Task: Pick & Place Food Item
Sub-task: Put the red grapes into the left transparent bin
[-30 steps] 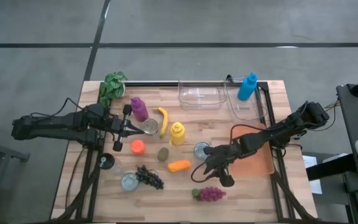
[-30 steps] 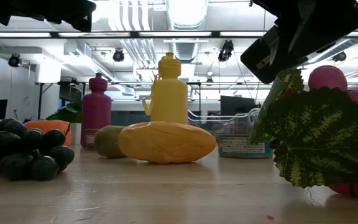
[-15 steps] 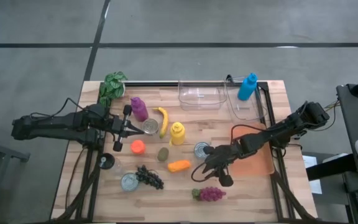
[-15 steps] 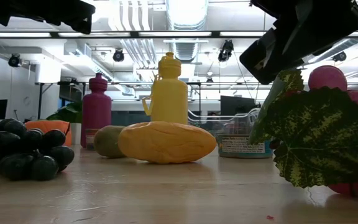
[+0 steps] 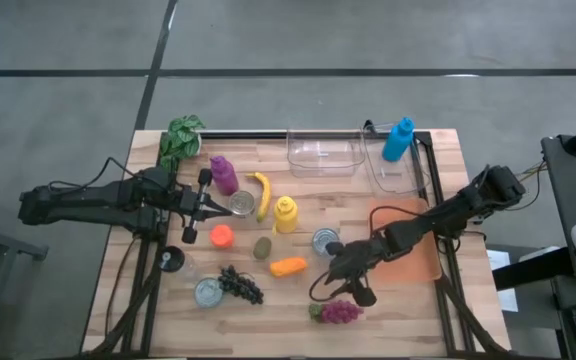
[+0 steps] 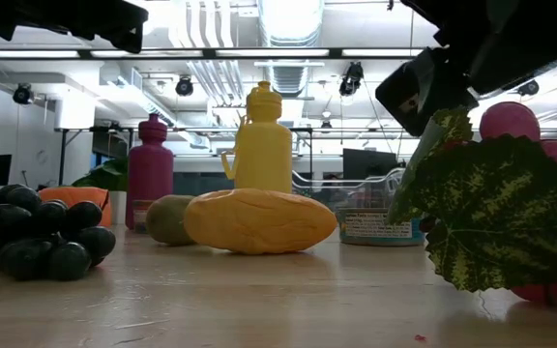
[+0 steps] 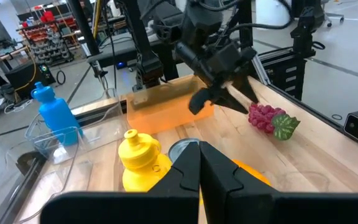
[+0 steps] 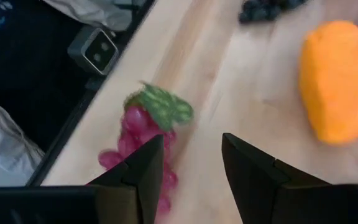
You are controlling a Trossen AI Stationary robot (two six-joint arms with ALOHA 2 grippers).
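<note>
The robot's right gripper needs to close on the middle of the pink-purple grapes (image 5: pixel 342 312) (image 8: pixel 168 178), just past the green leaf of the bunch.
A bunch of pink-purple grapes with a green leaf (image 5: pixel 340 312) (image 8: pixel 143 134) (image 6: pixel 496 217) lies on the wooden table near its front edge. My right gripper (image 5: pixel 346 289) (image 8: pixel 192 140) hovers just above and behind the bunch. It slants down, its fingers are open and nothing is between them. An orange food piece (image 5: pixel 288 266) (image 8: pixel 337 87) lies on the table beside it. My left gripper (image 5: pixel 226 205) (image 7: pixel 199 163) waits shut over the table's left half, holding nothing.
Around the middle stand a yellow bottle (image 5: pixel 285 213), a can (image 5: pixel 324 241), a kiwi (image 5: pixel 262 247), a banana (image 5: pixel 261 195) and a purple bottle (image 5: pixel 223 175). Black grapes (image 5: pixel 241 285) lie at front left. An orange bin (image 5: pixel 413 255) stands at the right. Clear bins (image 5: pixel 323 153) and a blue bottle (image 5: pixel 399 138) stand at the back.
My right gripper has edged a little toward the table's near edge, closer over the pink-purple grapes. Nothing on the table has moved.
</note>
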